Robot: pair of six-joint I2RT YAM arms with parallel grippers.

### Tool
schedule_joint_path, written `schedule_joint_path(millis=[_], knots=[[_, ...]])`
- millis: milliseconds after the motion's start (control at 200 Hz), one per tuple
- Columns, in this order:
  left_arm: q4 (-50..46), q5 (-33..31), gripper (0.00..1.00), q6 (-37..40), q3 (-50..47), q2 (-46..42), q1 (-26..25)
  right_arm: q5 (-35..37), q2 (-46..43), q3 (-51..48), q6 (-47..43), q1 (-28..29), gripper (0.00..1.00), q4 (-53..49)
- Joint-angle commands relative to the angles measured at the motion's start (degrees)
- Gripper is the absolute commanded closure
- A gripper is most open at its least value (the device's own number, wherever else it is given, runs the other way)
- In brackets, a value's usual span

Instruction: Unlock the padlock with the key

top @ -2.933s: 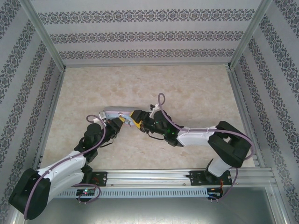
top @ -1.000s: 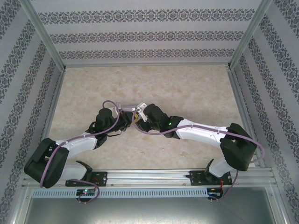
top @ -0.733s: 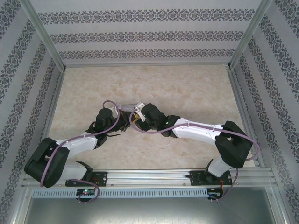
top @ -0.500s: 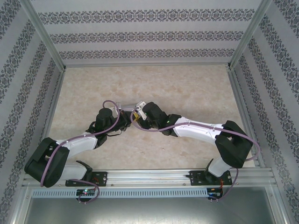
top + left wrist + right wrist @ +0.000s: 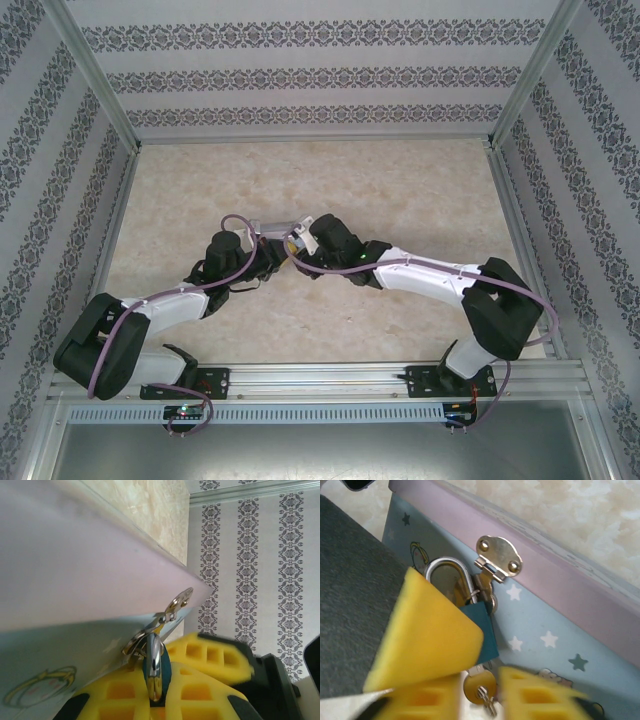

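The robot's left gripper will release the teal padlock on the beige marbled table (image 5: 308, 260) next to the hasp of the tin.
The teal padlock (image 5: 487, 630) hangs by its silver shackle (image 5: 447, 566) from the hasp (image 5: 498, 555) of a pale-blue tin with a pink lid (image 5: 560, 645). My left gripper (image 5: 156, 682) is shut on the padlock (image 5: 164, 667), its yellow pads on both sides of the body. One of those fingers (image 5: 427, 640) covers the lock's left half in the right wrist view. The key (image 5: 480, 684) sticks out of the lock's bottom, round head towards the camera. My right gripper (image 5: 481, 692) is open, its blurred yellow fingers (image 5: 542, 695) close on either side of the key head. Both grippers meet in the top view at the tin (image 5: 272, 228).
The tin stands on a beige marbled table (image 5: 400, 180) inside patterned walls (image 5: 320, 80). A metal rail (image 5: 330, 378) runs along the near edge by the arm bases. A small ring dangles below the key head.
The right wrist has shifted slightly up and right and turned at the lock over the last second. The left arm moved to the right, shut on the padlock, and has held still over the last second.
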Motion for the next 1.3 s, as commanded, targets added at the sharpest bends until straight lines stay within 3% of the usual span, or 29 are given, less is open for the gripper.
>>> schedule_joint_path(millis=[0, 155, 370, 660, 759, 964, 1294], knots=[[0.18, 0.82, 1.00, 4.75, 1.94, 0.21, 0.05, -4.28, -7.03, -3.86, 6.80, -1.70, 0.53, 2.89], [-3.21, -0.27, 1.00, 10.22, 2.30, 1.70, -1.13, -4.77, -13.84, -11.10, 18.65, -4.10, 0.44, 8.02], [5.88, -2.84, 0.99, 8.39, -0.35, 9.57, -4.13, -4.08, -12.97, -17.92, 35.86, -2.69, 0.40, 19.10], [13.70, -6.60, 0.94, 6.27, -0.79, 17.33, -7.47, 2.21, -8.06, -21.90, 44.37, -0.50, 0.37, 23.86], [12.96, -7.38, 0.82, 6.41, -1.03, 17.11, -7.47, 4.44, -7.02, -22.49, 45.59, -0.78, 0.33, 23.94], [9.17, -9.17, 0.37, 7.16, -2.17, 13.58, -7.64, 4.20, -3.55, -21.85, 48.10, -2.56, 0.32, 25.58], [-5.41, -13.40, 0.00, 9.74, -2.87, 0.84, -7.49, -0.31, 4.46, -12.46, 46.19, -11.83, 0.26, 26.70]])
